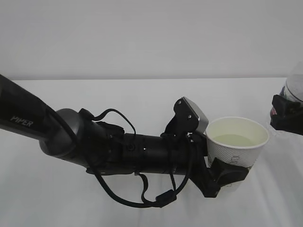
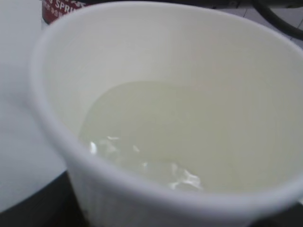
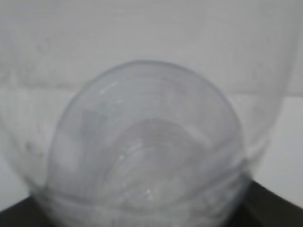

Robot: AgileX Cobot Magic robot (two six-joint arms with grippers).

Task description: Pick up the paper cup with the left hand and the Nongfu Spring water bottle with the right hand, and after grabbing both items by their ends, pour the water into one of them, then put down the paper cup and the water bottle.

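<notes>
The robot's right gripper should set the water bottle down on the white table (image 1: 276, 150) next to the paper cup. The bottle is now held at the view's edge.
The white paper cup (image 1: 236, 144) stands upright at the right of the exterior view, and my left gripper (image 1: 226, 171) is shut on its lower part. A pale pool of water (image 1: 235, 140) lies in it. The left wrist view is filled by the paper cup (image 2: 156, 61), with the water (image 2: 142, 137) at its bottom. At the right edge my right gripper (image 1: 286, 115) is shut on the Nongfu Spring water bottle (image 1: 296, 87), which is mostly cut off. The right wrist view looks along the clear water bottle (image 3: 147, 142). Its red label (image 2: 60, 7) shows beyond the cup's rim.
A white table (image 1: 142, 94) spreads under both arms, with its far edge meeting a plain white wall (image 1: 151, 33). The thick black left arm (image 1: 71, 137) with its looping cables (image 1: 128, 196) lies across the left and middle.
</notes>
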